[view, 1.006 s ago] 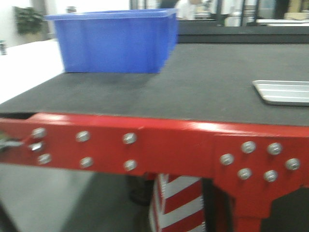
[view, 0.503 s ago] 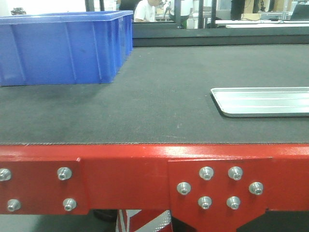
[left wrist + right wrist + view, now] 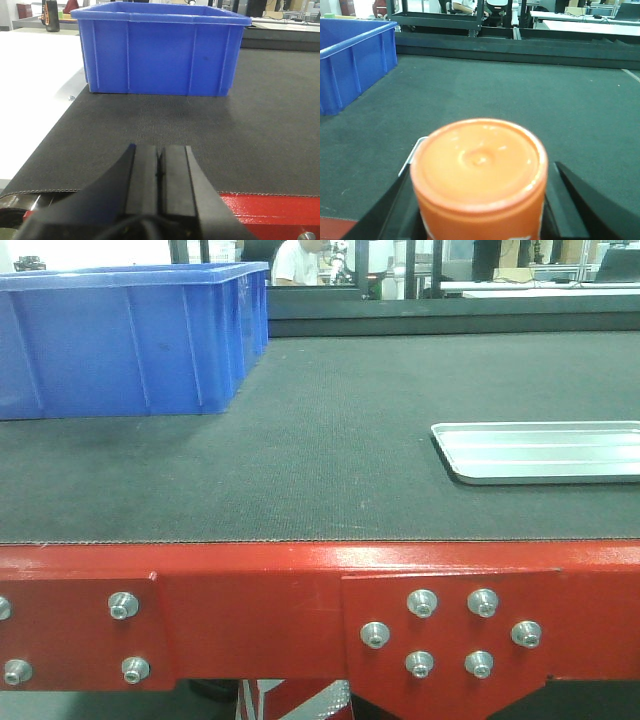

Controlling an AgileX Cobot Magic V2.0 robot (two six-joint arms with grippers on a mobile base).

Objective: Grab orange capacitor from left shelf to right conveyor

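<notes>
The orange capacitor will go down upright from my right gripper on the flat silver tray [image 3: 578,460], close to the tray's front rim.
The orange capacitor [image 3: 479,170], a round orange cylinder seen end-on, fills the lower middle of the right wrist view. My right gripper [image 3: 480,202] is shut on it, with a black finger on each side, and holds it above the dark conveyor belt [image 3: 520,100]. My left gripper [image 3: 160,160] is shut and empty, with its pads pressed together. It hovers over the belt's near edge, short of the blue bin [image 3: 160,50]. Neither gripper shows in the front view. The left shelf is out of view.
The blue bin [image 3: 120,340] stands at the back left of the belt [image 3: 330,440]. A flat silver tray [image 3: 540,450] lies on the belt at the right. The red bolted frame [image 3: 250,610] runs along the near edge. A white table [image 3: 30,75] adjoins on the left.
The front view has shifted right. The blue bin has slid to the frame's left, more of the silver tray has come into view, and the red frame sits lower.
</notes>
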